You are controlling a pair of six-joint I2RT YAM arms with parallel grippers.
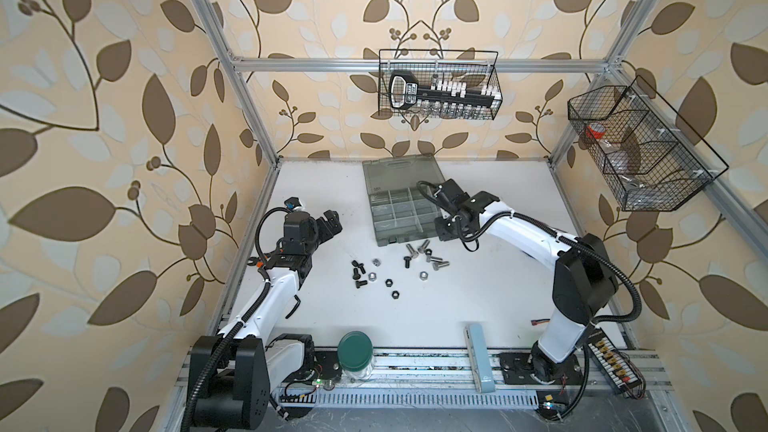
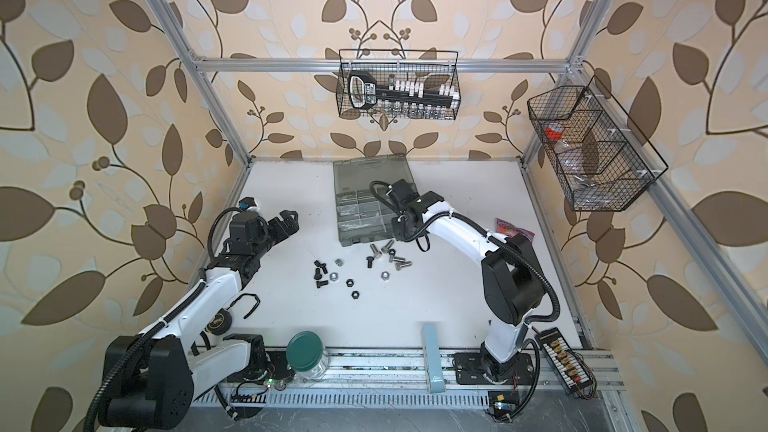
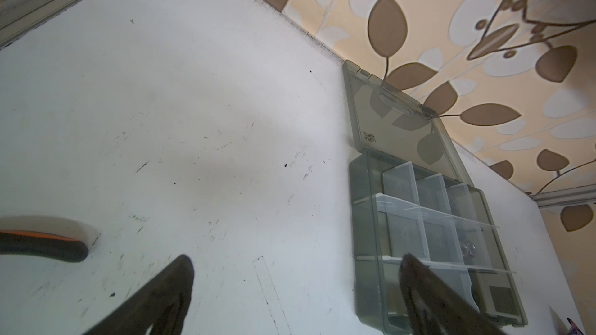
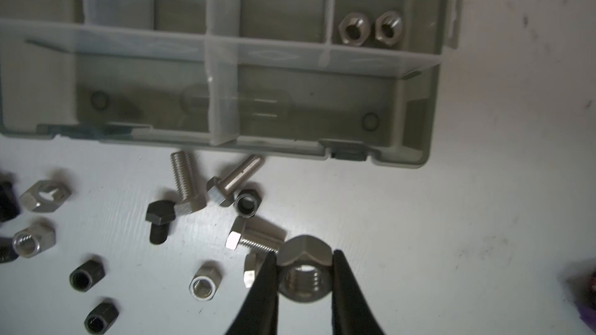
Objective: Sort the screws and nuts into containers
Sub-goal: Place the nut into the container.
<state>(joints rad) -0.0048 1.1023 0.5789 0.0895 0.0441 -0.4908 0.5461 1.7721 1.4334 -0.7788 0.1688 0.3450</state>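
I should use my right gripper to let go of the silver nut in the compartment (image 1: 444, 205) (image 4: 372, 7) that already has two silver nuts in it.
The right wrist view shows my right gripper (image 4: 304, 254) shut on a silver nut (image 4: 304, 273), held just above the table in front of the open grey organizer case (image 4: 416, 91). The right-end compartment of its middle row holds two silver nuts (image 4: 354, 30). Loose silver screws (image 4: 185, 181), a black screw (image 4: 159, 220), black nuts (image 4: 87, 275) and silver nuts (image 4: 204, 281) lie in front of the case. In both top views the pile (image 1: 424, 247) (image 2: 388, 247) sits mid-table below the case (image 1: 376, 201) (image 2: 347, 201). My left gripper (image 1: 328, 224) (image 3: 296, 259) hovers open at the left, holding nothing.
A green-lidded jar (image 1: 354, 351) and a pale blue box (image 1: 480, 357) stand at the front edge. Black wire baskets hang on the back wall (image 1: 438, 84) and the right frame (image 1: 636, 147). A pink packet (image 2: 513, 229) lies behind the right arm.
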